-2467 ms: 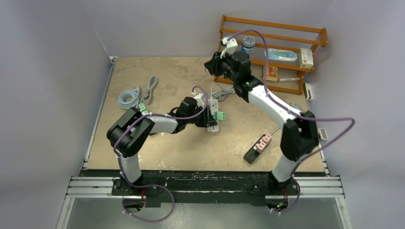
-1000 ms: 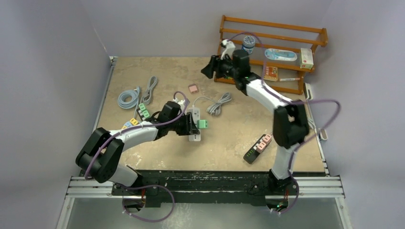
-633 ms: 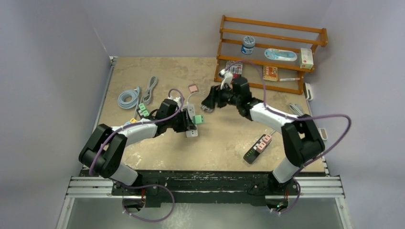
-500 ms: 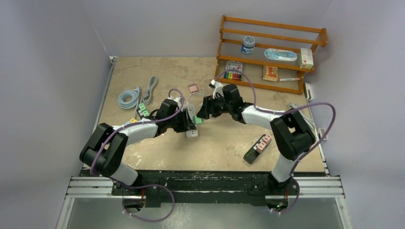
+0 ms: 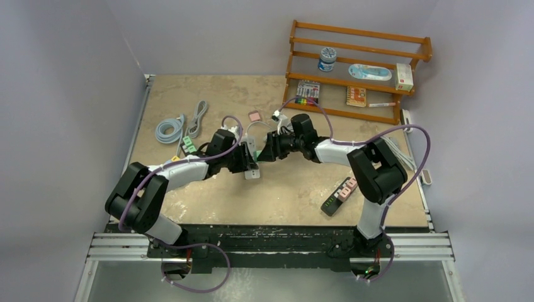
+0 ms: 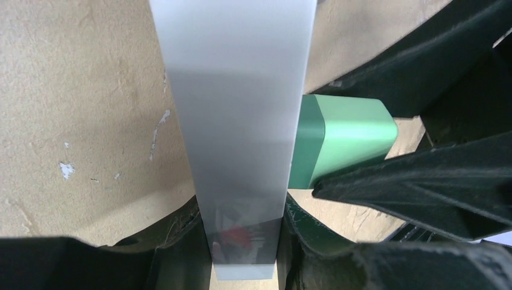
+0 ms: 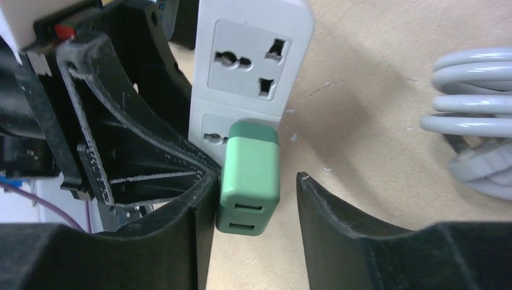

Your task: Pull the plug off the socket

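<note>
The white power strip, which is held above the table now, will be let go by my left gripper on the table (image 5: 349, 135) between the wooden rack and the black power strip.
A white power strip (image 7: 250, 60) is held above the table; it also shows in the top view (image 5: 251, 167) and the left wrist view (image 6: 235, 121). A green plug (image 7: 250, 175) with two USB ports sits in its socket, also seen in the left wrist view (image 6: 338, 136) and the top view (image 5: 258, 155). My left gripper (image 6: 244, 254) is shut on the strip's end. My right gripper (image 7: 253, 211) is open, jaws on either side of the plug; the left jaw touches it, the right jaw stands apart.
A grey coiled cable (image 7: 474, 115) lies right of the strip. A black power strip (image 5: 340, 195) lies front right. A wooden rack (image 5: 356, 69) with small items stands at the back. Cables and small green adapters (image 5: 187, 146) lie at the left.
My right arm has swung down from the rack to the strip, its open jaws now around the green plug. My left gripper holds the strip, pulled left earlier, now still.
</note>
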Available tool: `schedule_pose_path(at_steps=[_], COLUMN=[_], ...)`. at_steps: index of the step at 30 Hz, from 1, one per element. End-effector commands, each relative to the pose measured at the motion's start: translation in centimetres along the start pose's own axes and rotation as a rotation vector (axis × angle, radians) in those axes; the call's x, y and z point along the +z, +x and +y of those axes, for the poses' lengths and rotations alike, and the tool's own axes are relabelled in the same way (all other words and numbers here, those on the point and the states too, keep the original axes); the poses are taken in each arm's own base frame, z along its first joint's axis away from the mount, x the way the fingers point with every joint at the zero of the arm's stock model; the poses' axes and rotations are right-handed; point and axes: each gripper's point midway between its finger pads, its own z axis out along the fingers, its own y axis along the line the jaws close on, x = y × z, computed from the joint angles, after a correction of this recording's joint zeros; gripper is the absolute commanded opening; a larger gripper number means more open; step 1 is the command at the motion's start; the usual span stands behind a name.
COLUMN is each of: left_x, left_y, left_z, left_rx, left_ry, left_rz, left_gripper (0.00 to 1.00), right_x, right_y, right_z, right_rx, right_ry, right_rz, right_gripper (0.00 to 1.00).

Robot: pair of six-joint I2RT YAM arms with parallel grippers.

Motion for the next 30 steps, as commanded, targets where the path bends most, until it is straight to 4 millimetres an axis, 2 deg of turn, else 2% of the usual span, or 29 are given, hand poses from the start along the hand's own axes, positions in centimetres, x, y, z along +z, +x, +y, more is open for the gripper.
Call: schedule_pose_path(at_steps=[1, 2, 3, 4, 6, 7, 9, 10, 11, 12, 14, 15, 16, 17, 18, 19, 20, 21, 22, 23, 24, 25, 26, 27, 29, 30], left_x=[-0.6, -0.7, -0.6, -0.6, -0.7, -0.7, -0.7, -0.6, -0.6, -0.5, -0.3, -0.2, -0.1, 0.1, 0.1, 0.2, 0.2, 0.4, 0.5, 0.6, 0.8, 0.8, 0.8, 0.9, 1.1, 1.3], left_y=[-4.7, -4.7, -4.6, -4.4, -4.2, -4.1, -4.0, -3.9, -4.0, -3.9, -3.9, -3.8, -3.6, -3.4, -3.2, -3.0, -2.8, -2.4, -2.2, -1.9, -1.7, -1.6, -1.6, -1.7, -1.9, -2.0], left_z=[-2.8, -2.8, -2.7, -2.5, -2.1, -1.8, -1.4, -1.3, -1.4, -1.5, -1.9, -2.1, -2.2, -2.2, -2.2, -2.3, -2.4, -2.6, -2.7, -2.8, -2.9, -3.1, -3.4, -3.6, -4.0, -4.4], left_rx=[0.044, 0.047, 0.05, 0.054, 0.062, 0.061, 0.06, 0.064, 0.068, 0.069, 0.074, 0.078, 0.082, 0.089, 0.094, 0.099, 0.104, 0.107, 0.111, 0.114, 0.116, 0.119, 0.125, 0.131, 0.141, 0.149], left_ry=[0.064, 0.065, 0.062, 0.054, 0.037, 0.028, 0.016, 0.014, 0.019, 0.025, 0.052, 0.064, 0.07, 0.076, 0.078, 0.084, 0.096, 0.105, 0.109, 0.109, 0.11, 0.113, 0.118, 0.122, 0.132, 0.138], left_rz=[-0.144, -0.144, -0.138, -0.13, -0.118, -0.116, -0.115, -0.113, -0.112, -0.109, -0.104, -0.097, -0.085, -0.066, -0.056, -0.048, -0.037, -0.023, -0.012, -0.004, 0.001, 0.003, 0.002, -0.004, -0.005, 0.0], left_gripper=[0.0, 0.0, 0.0, 0.0, 0.0, 0.0, 0.0, 0.0, 0.0, 0.0, 0.0, 0.0, 0.0, 0.0, 0.0, 0.0, 0.0, 0.0, 0.0, 0.0, 0.0, 0.0, 0.0, 0.0, 0.0, 0.0], right_x=[0.1, 0.1, -0.1, -0.3, -1.3, -2.2, -4.5, -5.4, -6.2, -6.6, -8.2, -8.9, -9.4, -9.3, -8.9, -9.8, -10.7, -11.6, -11.9, -13.4, -13.9, -13.2, -12.5, -12.9, -14.4, -14.7], right_y=[0.8, 0.9, 0.9, 1.2, 0.4, -0.7, -3.8, -4.5, -4.9, -5.1, -6.2, -7.5, -8.6, -8.3, -7.5, -7.9, -9.1, -10.6, -11.0, -11.4, -11.5, -11.9, -11.4, -11.1, -12.7, -12.5], right_z=[1.1, 1.2, 1.4, 1.4, 0.6, 0.3, -3.1, -3.9, -3.8, -2.7, 1.1, 0.8, -1.2, -1.0, 1.3, 1.8, 0.6, -0.2, 1.5, 3.0, 3.8, 1.8, 1.2, 1.8, -0.1, -0.6], right_rx=[-0.05, -0.058, -0.062, -0.058, -0.076, -0.095, -0.163, -0.234, -0.26, -0.259, -0.211, -0.129, -0.1, -0.162, -0.173, -0.139, -0.088, -0.135, -0.151, -0.159, -0.134, -0.151, -0.192, -0.196, -0.097, -0.121], right_ry=[-0.09, -0.097, -0.101, -0.094, -0.031, 0.016, 0.31, 0.441, 0.485, 0.398, 0.055, 0.073, 0.234, 0.263, 0.107, 0.024, 0.085, 0.158, 0.073, -0.082, -0.163, -0.017, 0.058, -0.008, 0.089, 0.128], right_rz=[0.064, 0.077, 0.088, 0.101, 0.076, 0.037, -0.067, -0.079, -0.074, -0.065, -0.117, -0.197, -0.243, -0.195, -0.147, -0.156, -0.206, -0.26, -0.291, -0.322, -0.323, -0.278, -0.21, -0.198, -0.323, -0.315], right_gripper=[0.4, 0.24, 0.02, 0.0, 0.0, 0.0, 0.0, 0.0, 0.0, 0.0, 0.0, 0.0, 0.0, 0.0, 0.0, 0.0, 0.0, 0.0, 0.0, 0.0, 0.0, 0.0, 0.0, 0.0, 0.0, 0.0])
